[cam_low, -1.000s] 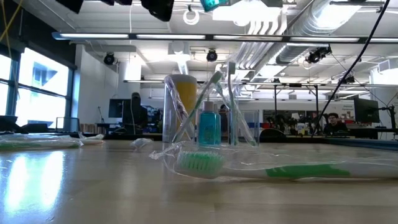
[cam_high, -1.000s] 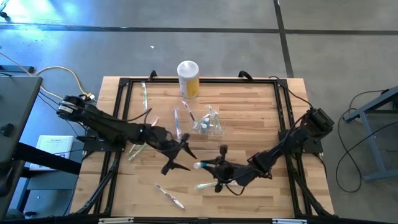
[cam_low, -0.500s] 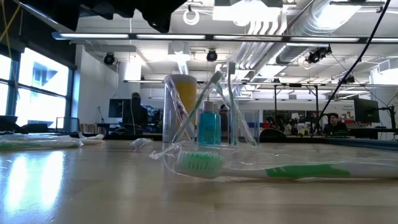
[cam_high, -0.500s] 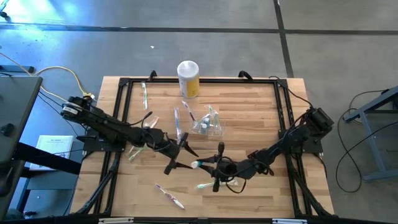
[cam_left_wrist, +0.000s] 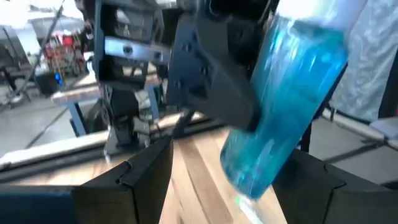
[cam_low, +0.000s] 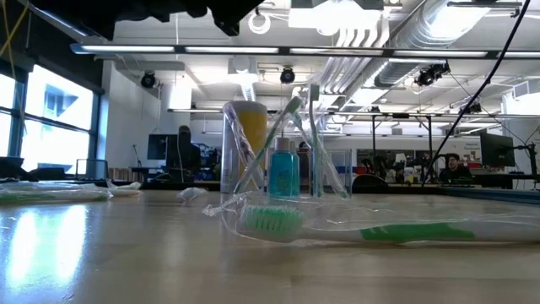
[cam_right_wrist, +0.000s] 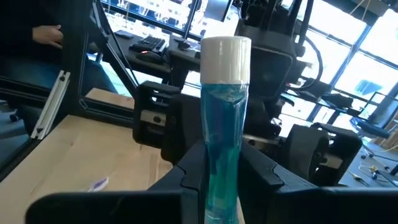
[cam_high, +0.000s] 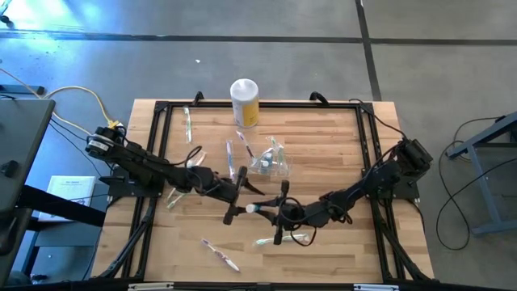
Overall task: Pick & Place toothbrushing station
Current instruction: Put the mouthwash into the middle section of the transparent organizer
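I can see the teal bottle is roughly upright with my right gripper on its body, so I will hold the bottle with my left gripper while my right gripper takes its cap (cam_high: 251, 208) from above.
A slim teal bottle (cam_high: 257, 209) with a white cap (cam_right_wrist: 226, 51) hangs tilted over the middle of the table, my right gripper (cam_high: 275, 212) shut on it. My left gripper (cam_high: 244, 200) is open, its fingers (cam_left_wrist: 144, 177) standing on either side of the bottle. The clear holder (cam_high: 271, 162) stands on its base farther back, with toothbrushes and another teal bottle (cam_low: 284, 173) upright inside. A wrapped green toothbrush (cam_low: 337, 230) lies flat on the near table. My right gripper pinches the bottle's body (cam_right_wrist: 221, 171) between its two fingers, well below the cap. The fingers come level from the table's right side. The bottle is tilted, cap up and toward the table's left, clear of the table. Whether my left gripper touches the bottle, I cannot tell.
A yellow canister (cam_high: 245, 101) with a white top stands at the far edge. Wrapped toothbrushes lie loose: one near the front (cam_high: 220, 254), one at the far left (cam_high: 187, 123), others beside the holder (cam_high: 230, 155). A black frame rail (cam_high: 258, 105) borders the table.
My left gripper has gone toward the table's right and tipped level, its fingers now around the bottle. My right gripper has carried the bottle a little toward the table's left, and the bottle's end no longer shows at the top of the low view.
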`<state>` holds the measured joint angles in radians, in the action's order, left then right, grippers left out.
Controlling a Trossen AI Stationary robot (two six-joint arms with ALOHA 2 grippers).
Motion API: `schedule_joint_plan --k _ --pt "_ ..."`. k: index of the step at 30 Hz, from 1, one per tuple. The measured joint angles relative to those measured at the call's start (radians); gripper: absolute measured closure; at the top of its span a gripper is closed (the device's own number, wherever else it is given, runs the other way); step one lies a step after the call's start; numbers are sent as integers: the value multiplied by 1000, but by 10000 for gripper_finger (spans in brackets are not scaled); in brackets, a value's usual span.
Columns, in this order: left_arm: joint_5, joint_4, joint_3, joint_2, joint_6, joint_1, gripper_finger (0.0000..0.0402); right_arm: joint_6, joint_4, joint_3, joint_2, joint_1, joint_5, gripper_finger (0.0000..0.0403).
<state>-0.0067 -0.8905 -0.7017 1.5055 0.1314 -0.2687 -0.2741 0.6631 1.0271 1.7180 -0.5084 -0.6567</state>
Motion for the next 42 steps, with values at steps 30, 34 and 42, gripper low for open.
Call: schedule_joint_plan --k 30,34,42 --pt "-35 11 2 0 50 -1 328 46 -41 0 -2 20 -3 339" --pt "-35 15 2 0 49 -1 328 51 -57 1 -2 20 -2 309" --pt "-43 55 1 0 42 0 328 19 -87 0 -9 -13 -75 248"
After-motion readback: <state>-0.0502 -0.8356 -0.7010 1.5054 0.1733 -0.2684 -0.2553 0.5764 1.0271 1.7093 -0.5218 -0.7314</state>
